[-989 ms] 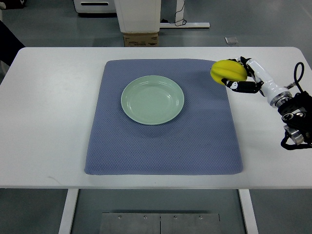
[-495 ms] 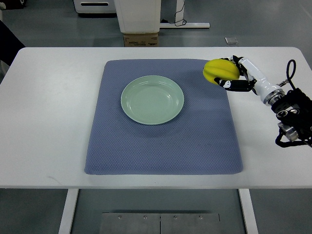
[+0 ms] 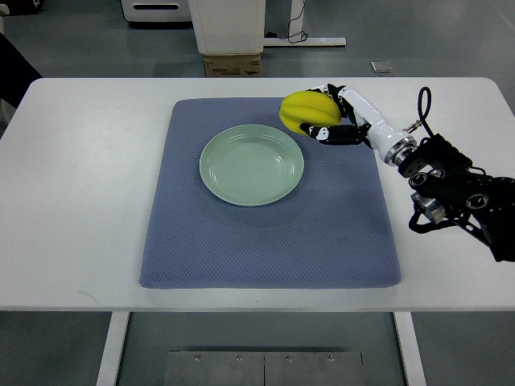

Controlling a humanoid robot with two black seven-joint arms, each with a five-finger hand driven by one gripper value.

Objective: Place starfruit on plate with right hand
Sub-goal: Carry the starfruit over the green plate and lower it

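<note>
My right gripper should release the yellow starfruit on the far half of the pale green plate (image 3: 260, 145).
My right hand (image 3: 326, 119) is shut on a yellow starfruit (image 3: 309, 110), holding it above the blue mat just past the plate's upper right rim. The pale green plate (image 3: 251, 164) lies empty on the mat, left of the fruit. The white and black forearm reaches in from the right edge across the table. My left arm does not show.
A blue-grey mat (image 3: 273, 241) covers the middle of the white table (image 3: 80, 201). Beyond the table's far edge stand a white pedestal base (image 3: 227, 24) and a cardboard box (image 3: 232, 66) on the floor.
My right hand has carried the starfruit leftward from the mat's right edge to near the plate's upper right rim. The plate has stayed put.
</note>
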